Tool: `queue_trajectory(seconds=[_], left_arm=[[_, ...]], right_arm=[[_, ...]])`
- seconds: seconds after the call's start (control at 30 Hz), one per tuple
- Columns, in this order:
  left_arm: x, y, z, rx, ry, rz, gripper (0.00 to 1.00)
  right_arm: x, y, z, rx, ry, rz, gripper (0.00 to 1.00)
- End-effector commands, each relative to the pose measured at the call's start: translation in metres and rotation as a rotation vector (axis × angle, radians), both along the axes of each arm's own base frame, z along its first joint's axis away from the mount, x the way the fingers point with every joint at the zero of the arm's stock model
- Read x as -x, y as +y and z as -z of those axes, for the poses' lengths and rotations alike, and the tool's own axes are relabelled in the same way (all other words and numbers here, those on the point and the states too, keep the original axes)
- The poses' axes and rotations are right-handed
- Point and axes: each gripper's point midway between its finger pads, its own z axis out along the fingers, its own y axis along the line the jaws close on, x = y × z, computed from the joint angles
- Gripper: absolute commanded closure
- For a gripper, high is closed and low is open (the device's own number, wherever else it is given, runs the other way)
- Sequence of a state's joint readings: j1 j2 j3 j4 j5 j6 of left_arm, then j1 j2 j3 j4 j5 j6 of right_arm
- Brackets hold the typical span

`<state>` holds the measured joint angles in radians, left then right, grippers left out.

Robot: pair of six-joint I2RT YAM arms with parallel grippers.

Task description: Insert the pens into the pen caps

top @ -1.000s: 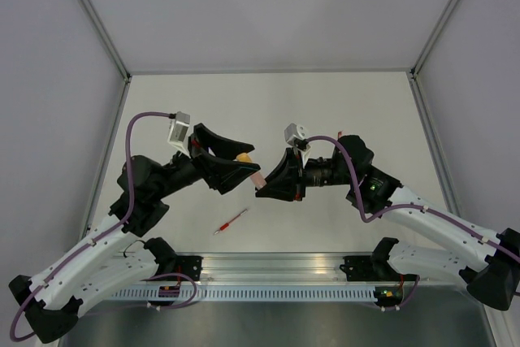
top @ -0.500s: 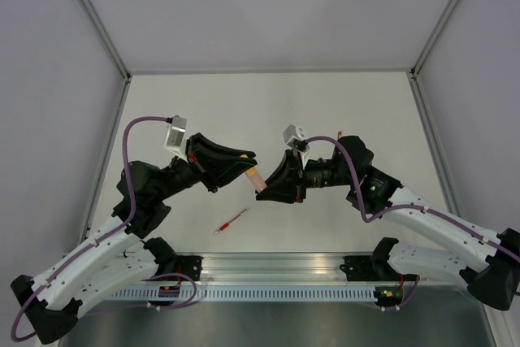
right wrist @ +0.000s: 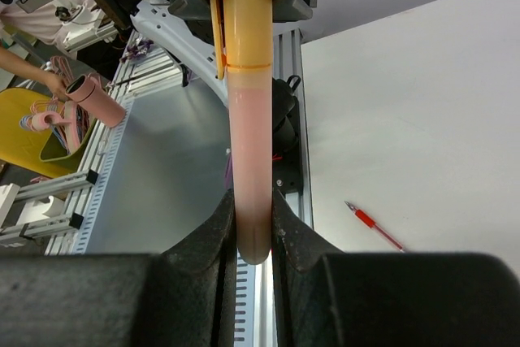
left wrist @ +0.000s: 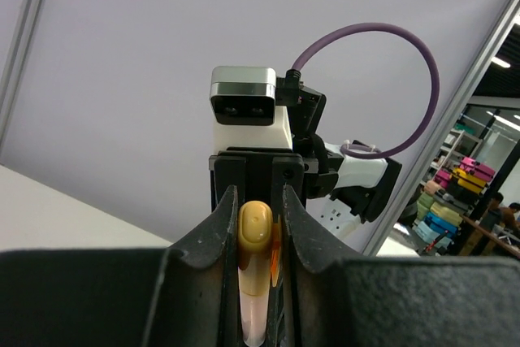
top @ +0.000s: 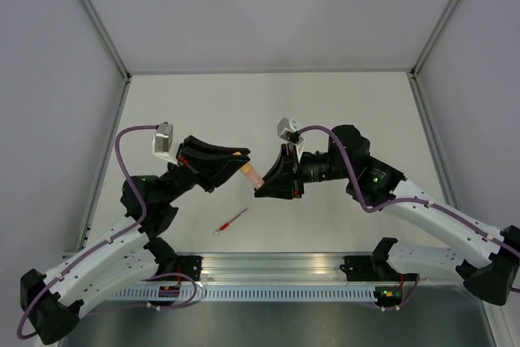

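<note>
The pale pink pen, now in the air between both arms, will be let go by my right gripper near the middle of the white table (top: 274,171), at a spot that lies beyond the red pen.
A pale pink pen (right wrist: 250,144) with a yellow-orange pen cap (right wrist: 244,14) on its far end hangs in the air between both arms. My right gripper (right wrist: 253,201) is shut on the pen's bare end. My left gripper (left wrist: 255,201) is shut on the pen cap (left wrist: 254,229), whose rounded end shows between the fingers. From above, the left gripper (top: 242,157) and the right gripper (top: 261,189) face each other, with the pen (top: 253,175) bridging the short gap. A slim red pen (top: 231,221) lies uncapped on the table below them.
The red pen (right wrist: 374,225) lies close to the metal rail (top: 268,270) at the table's near edge. Grey walls enclose the white table (top: 268,111) on three sides.
My left gripper has gone from open around the cap end to shut on it, and its arm has drawn slightly left. The right gripper kept its hold on the pen.
</note>
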<state>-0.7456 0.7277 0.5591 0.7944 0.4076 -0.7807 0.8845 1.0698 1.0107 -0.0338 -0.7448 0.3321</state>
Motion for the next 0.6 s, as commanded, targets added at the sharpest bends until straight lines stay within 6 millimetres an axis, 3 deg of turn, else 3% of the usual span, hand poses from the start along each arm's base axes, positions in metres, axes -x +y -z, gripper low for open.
queue_trajectory(seconds=[0.0, 0.2, 0.23, 0.27, 0.43, 0.57], left_arm=[[0.012, -0.029, 0.080, -0.208, 0.189, 0.183, 0.98], [0.007, -0.028, 0.094, -0.225, 0.225, 0.154, 0.98], [0.007, -0.028, 0.098, -0.230, 0.230, 0.154, 0.98], [0.005, -0.028, 0.101, -0.235, 0.239, 0.148, 0.98], [-0.005, -0.028, 0.124, -0.272, 0.277, 0.091, 0.98], [-0.004, -0.029, 0.131, -0.281, 0.280, 0.101, 0.98]], right_arm=[[-0.019, 0.000, -0.112, -0.300, -0.262, 0.102, 1.00], [-0.023, 0.007, -0.127, -0.296, -0.289, 0.089, 1.00], [-0.027, 0.012, -0.120, -0.269, -0.288, 0.085, 1.00], [-0.027, 0.011, -0.129, -0.277, -0.305, 0.087, 1.00], [-0.029, 0.013, -0.135, -0.282, -0.337, 0.081, 1.00], [-0.033, 0.010, -0.141, -0.288, -0.371, 0.116, 1.00]])
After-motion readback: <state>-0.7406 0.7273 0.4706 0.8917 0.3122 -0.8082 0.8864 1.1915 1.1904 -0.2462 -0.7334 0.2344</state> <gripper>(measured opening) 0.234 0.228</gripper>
